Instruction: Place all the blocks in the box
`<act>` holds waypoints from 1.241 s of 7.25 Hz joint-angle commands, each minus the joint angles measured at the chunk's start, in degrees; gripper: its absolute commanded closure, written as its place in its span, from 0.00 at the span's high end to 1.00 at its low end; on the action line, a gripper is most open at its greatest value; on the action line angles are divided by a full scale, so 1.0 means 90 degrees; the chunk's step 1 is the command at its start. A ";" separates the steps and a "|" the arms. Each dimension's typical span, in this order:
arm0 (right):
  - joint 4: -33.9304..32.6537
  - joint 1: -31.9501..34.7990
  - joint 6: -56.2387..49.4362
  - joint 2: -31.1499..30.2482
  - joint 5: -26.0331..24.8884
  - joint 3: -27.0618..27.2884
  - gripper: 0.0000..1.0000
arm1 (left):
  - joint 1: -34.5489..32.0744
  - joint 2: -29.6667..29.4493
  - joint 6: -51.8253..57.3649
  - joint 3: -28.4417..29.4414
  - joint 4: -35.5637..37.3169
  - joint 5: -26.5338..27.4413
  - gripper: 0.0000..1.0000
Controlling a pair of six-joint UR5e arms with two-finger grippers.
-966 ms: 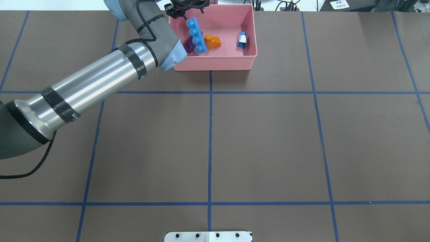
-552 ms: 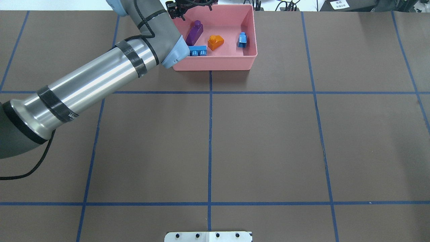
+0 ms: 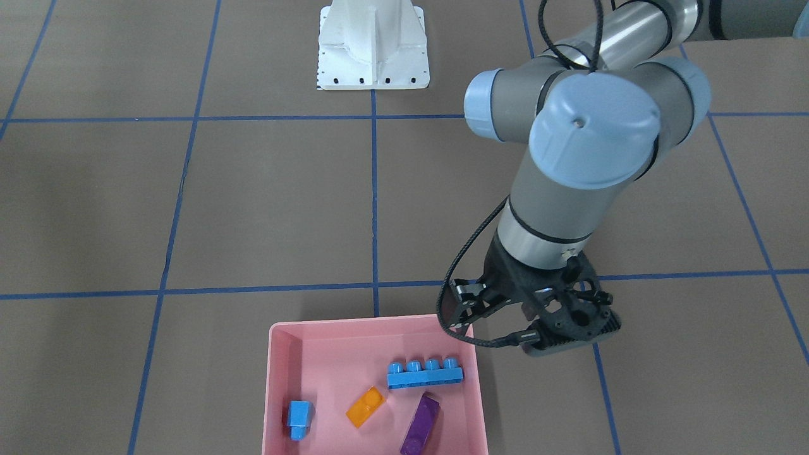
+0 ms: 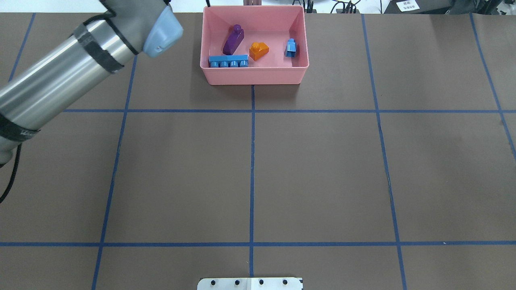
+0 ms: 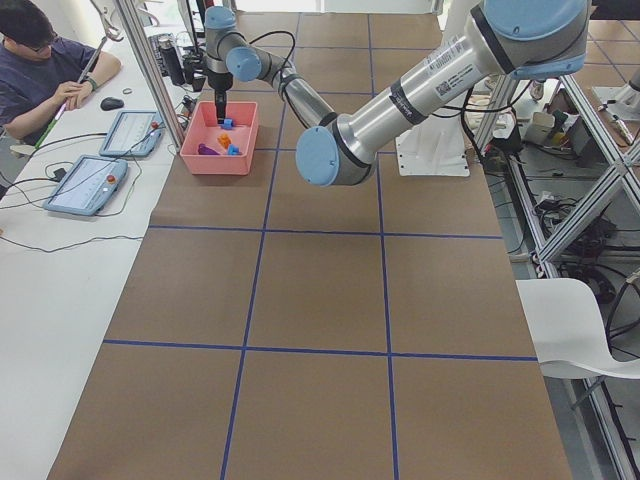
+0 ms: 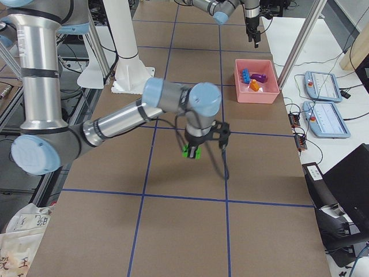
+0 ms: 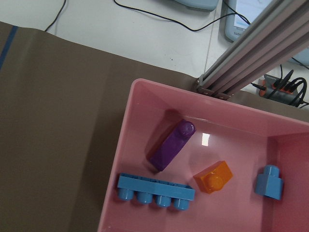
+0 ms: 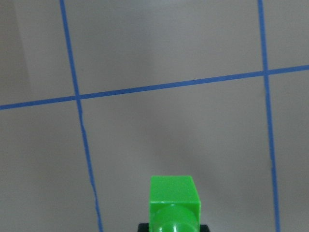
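Next, my right gripper places the green block in the pink box (image 3: 329, 387) next to the orange and small blue blocks.
The pink box (image 4: 254, 78) stands at the table's far edge and also shows in the front view (image 3: 354, 320) and the left wrist view (image 7: 231, 140). In it lie the purple block (image 4: 233, 39), the long blue block (image 4: 228, 61), the orange block (image 4: 258, 50) and the small blue block (image 4: 291, 47). My left gripper (image 3: 537, 319) hangs empty and open just outside the box's left side. My right gripper (image 8: 173, 224) is shut on the green block (image 8: 174, 200) and holds it above bare table (image 6: 191, 152); it shows in neither the overhead nor the front view.
The white robot base (image 3: 373, 50) is at the near middle edge. An aluminium frame post (image 7: 251, 53) stands right behind the box. A person (image 5: 40, 60) and tablets (image 5: 90, 185) are at a white side table beyond the box.
The long blue block dropped from leaning on the other blocks to lying flat along the box's near wall. The purple block shifted. My left arm drew back leftward, off the box.
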 commanded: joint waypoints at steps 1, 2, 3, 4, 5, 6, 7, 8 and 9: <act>0.0913 -0.1392 0.1923 0.2017 -0.0267 -0.1438 0.00 | -0.0447 0.1561 0.1381 -0.1346 0.0503 -0.0018 1.00; 0.2313 -0.1745 0.2673 0.2381 -0.0471 -0.2325 0.00 | -0.0700 0.2225 0.2112 -0.1660 0.0504 -0.0027 1.00; 0.3932 -0.2038 0.3425 0.2665 -0.0522 -0.3350 0.00 | -0.0857 0.2841 0.2593 -0.2020 0.0494 -0.0027 1.00; 0.5370 -0.2254 0.3848 0.3142 -0.0716 -0.4568 0.00 | -0.0907 0.3418 0.2859 -0.2372 0.0446 -0.0037 1.00; 0.6225 -0.2372 0.4046 0.3669 -0.0950 -0.5547 0.00 | -0.0927 0.3907 0.3181 -0.2714 0.0358 -0.0037 1.00; 0.6620 -0.2518 0.4096 0.4148 -0.1203 -0.6118 0.00 | -0.0947 0.4376 0.3368 -0.3046 0.0309 -0.0008 1.00; 0.6663 -0.2781 0.4106 0.4394 -0.1554 -0.6278 0.00 | -0.0966 0.4651 0.3341 -0.3127 -0.0020 -0.0037 1.00; 0.6895 -0.2929 0.4106 0.4435 -0.1741 -0.6299 0.00 | -0.1005 0.4722 0.3369 -0.3089 -0.0082 -0.0027 1.00; 0.7159 -0.3036 0.4106 0.4445 -0.1956 -0.6367 0.11 | -0.1034 0.4751 0.3370 -0.3059 -0.0092 0.0002 1.00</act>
